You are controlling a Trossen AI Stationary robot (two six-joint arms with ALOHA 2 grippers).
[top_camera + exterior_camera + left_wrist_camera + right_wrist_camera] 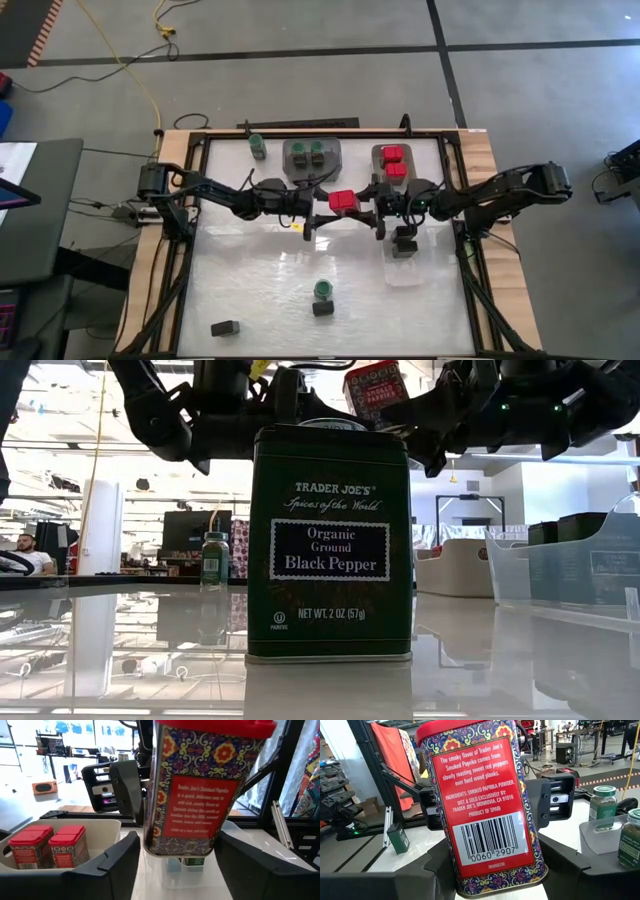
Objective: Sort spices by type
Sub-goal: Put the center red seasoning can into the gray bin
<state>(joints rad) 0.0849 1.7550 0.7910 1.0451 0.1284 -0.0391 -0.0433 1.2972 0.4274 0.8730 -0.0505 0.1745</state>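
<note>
My left gripper should take the tin [181, 842] before my right gripper comes from above, because my right gripper holds the lower part of the paprika tin from the side.
A red-lidded paprika tin [343, 203] hangs in the air over the table's middle, between both grippers. My right gripper [368, 205] comes from the right and is shut on it. My left gripper [177, 850] comes from the left and is open. Its fingertips [125, 852] stand on either side of the tin's bottom end [180, 845], and I cannot tell whether they touch. Two red tins sit in a far tray [392, 163]. Two green-lidded jars stand in a grey tray [312, 157]. A black pepper tin [330, 540] stands upright near the table's near edge. My right gripper holds the red tin by its lower part [465, 870], pinched between the two fingers [432, 867] on opposite sides. The fingers come level from the table's right. The tin is lifted clear of the table, lid up, leaning slightly.
A lone green jar [258, 146] stands at the far left. A clear tray [405, 270] on the right holds two dark tins [405, 240]. A green jar [323, 289] stands by the pepper tin [322, 308], and another black tin [226, 327] lies near left.
</note>
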